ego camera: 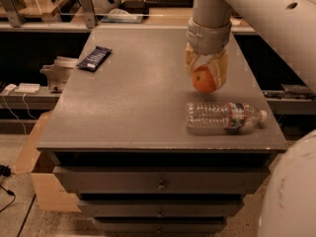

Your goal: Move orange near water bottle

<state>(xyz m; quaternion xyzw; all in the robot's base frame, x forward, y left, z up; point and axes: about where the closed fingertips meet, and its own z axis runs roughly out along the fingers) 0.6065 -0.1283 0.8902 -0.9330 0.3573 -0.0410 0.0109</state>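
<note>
My gripper is going to the grey tabletop (pixel 205 89) just behind the water bottle, toward the end opposite its cap. It will let go of the orange, now just above the tabletop, there.
The orange (pixel 204 80) is a round orange fruit held between the fingers of my gripper (pixel 206 79), just above the grey tabletop (pixel 138 102). The gripper is shut on it and hangs from the arm that comes in from the upper right. The water bottle (pixel 224 116) lies on its side near the table's front right, white cap pointing right, its red-and-green label near the neck. The orange is a short way behind and above the bottle's left half, not touching it.
A dark flat packet (pixel 95 58) lies at the table's far left. Drawers (pixel 160 184) sit under the front edge. A cardboard box (pixel 42 181) stands on the floor to the left. Shelves with clutter lie behind the table.
</note>
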